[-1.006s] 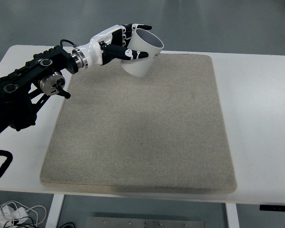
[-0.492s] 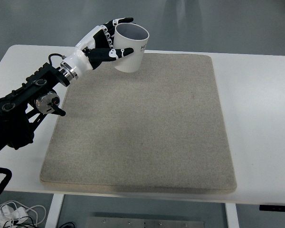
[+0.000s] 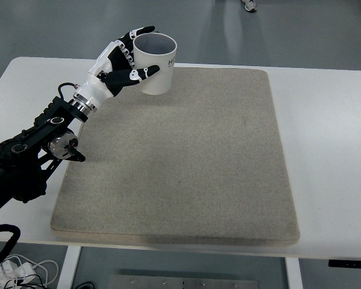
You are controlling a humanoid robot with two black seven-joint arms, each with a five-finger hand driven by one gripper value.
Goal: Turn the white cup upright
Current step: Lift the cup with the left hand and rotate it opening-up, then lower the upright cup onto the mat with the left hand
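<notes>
My left gripper is holding the white cup. I should let go of it on the beige mat, a little in from its far edge (image 3: 152,117).
A white cup (image 3: 157,62) with dark print is held nearly upright over the far left corner of the beige mat (image 3: 186,162), its open mouth facing up. My left hand (image 3: 132,58) is shut on the cup, thumb across its near side and fingers wrapped behind its rim. Whether the cup's base touches the mat cannot be told. The left arm (image 3: 42,138) reaches in from the left edge over the white table (image 3: 331,150).
The mat covers most of the table. Cables (image 3: 12,271) lie on the floor at the lower left.
The left hand has swung the cup leftward and turned it from tilted to nearly upright. The forearm has rotated and drawn back toward the lower left.
</notes>
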